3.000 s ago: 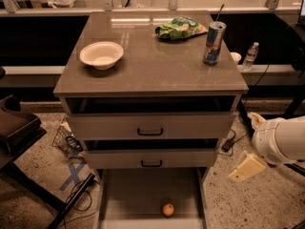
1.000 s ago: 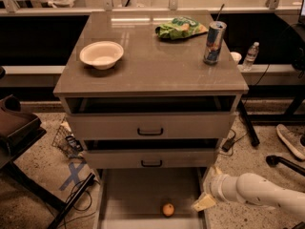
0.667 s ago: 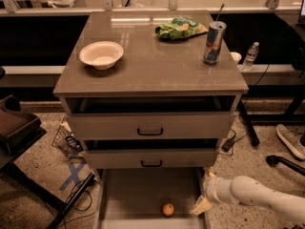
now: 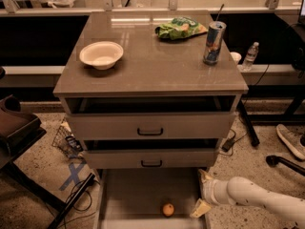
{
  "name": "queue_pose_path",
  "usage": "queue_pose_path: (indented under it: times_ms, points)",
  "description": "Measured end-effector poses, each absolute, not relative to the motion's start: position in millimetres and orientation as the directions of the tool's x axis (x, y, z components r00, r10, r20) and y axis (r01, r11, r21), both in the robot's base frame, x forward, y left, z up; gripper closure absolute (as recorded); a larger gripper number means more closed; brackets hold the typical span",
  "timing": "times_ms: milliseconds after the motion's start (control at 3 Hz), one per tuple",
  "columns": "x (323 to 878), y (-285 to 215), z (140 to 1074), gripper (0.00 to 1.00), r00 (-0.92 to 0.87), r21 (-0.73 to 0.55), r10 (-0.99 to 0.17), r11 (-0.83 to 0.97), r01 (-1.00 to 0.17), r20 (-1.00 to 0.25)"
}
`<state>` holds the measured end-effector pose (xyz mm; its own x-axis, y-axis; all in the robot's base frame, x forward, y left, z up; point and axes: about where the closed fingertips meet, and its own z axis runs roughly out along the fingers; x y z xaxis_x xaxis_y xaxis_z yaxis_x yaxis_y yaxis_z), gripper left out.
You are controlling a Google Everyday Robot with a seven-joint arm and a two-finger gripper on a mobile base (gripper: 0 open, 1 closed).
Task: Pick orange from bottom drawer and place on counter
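Observation:
The robot's gripper needs to next move to the middle of the orange [image 4: 167, 210] in the open bottom drawer and close there.
The orange [image 4: 168, 209] lies on the floor of the open bottom drawer [image 4: 138, 194], near its front edge and right of centre. My gripper [image 4: 203, 192] is at the drawer's right wall, a short way right of the orange and apart from it. Its jaws stand open and empty, one fingertip [image 4: 206, 176] higher and one [image 4: 199, 208] lower. The white arm [image 4: 257, 197] reaches in low from the right. The counter [image 4: 157, 73] is the glossy top of the cabinet above the two upper drawers.
On the counter stand a white bowl [image 4: 101, 55], a green bag [image 4: 181, 27] and a can [image 4: 213, 42]. A water bottle [image 4: 250, 56] stands behind at right. A shoe [image 4: 290, 140], cables and a black stand [image 4: 71, 202] lie on the floor.
The arm has dropped from beside the cabinet's right side and reached left, bringing the gripper down to the bottom drawer's right wall near the orange. The orange has not moved.

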<state>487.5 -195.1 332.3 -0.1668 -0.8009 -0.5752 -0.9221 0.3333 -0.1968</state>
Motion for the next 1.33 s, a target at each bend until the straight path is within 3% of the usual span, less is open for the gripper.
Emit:
queue_pose_path:
  times_ms: [1333]
  points:
    - [494, -167, 172, 0.0, -0.1, -0.103, -0.794, 0.2, -0.974, -0.6]
